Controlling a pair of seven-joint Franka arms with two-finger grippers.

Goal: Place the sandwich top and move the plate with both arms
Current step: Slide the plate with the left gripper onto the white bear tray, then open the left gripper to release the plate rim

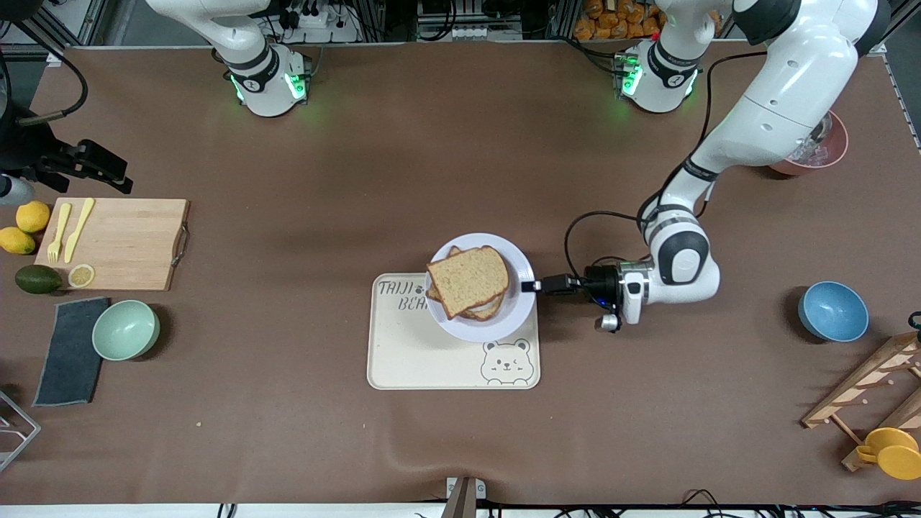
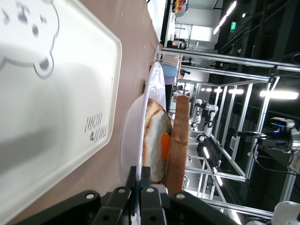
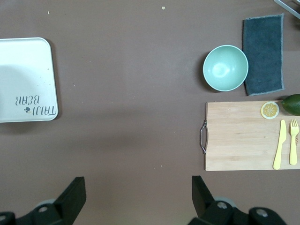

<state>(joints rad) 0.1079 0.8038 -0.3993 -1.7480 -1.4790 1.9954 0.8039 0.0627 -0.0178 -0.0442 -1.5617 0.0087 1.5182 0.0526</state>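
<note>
Next, I release the plate from my left gripper on the cream bear tray (image 1: 498, 318) (image 2: 37, 110), with the plate's rim covering the bear's ears. The plate still hangs a little above the tray.
The plate (image 1: 519, 308) carries a sandwich and hangs a little above the cream bear tray (image 1: 432, 363), over the tray's edge nearest the robots. The sandwich top (image 1: 468, 279), plain brown bread, lies on the egg slice. My left gripper (image 1: 531, 286) is shut on the plate's rim at the side toward the left arm's end. In the left wrist view the fingers (image 2: 146, 174) pinch the rim of the plate (image 2: 136, 122), with the sandwich top (image 2: 180, 140) over the egg (image 2: 165, 145). My right gripper (image 3: 137, 185) is open and empty, high over bare table.
A cutting board (image 1: 122, 241) with fork, knife and lemon slice, a mint bowl (image 1: 126, 329) and a dark cloth (image 1: 72, 350) lie toward the right arm's end. A blue bowl (image 1: 833, 311), a wooden rack (image 1: 874, 388) and a pink bowl (image 1: 827, 155) lie toward the left arm's end.
</note>
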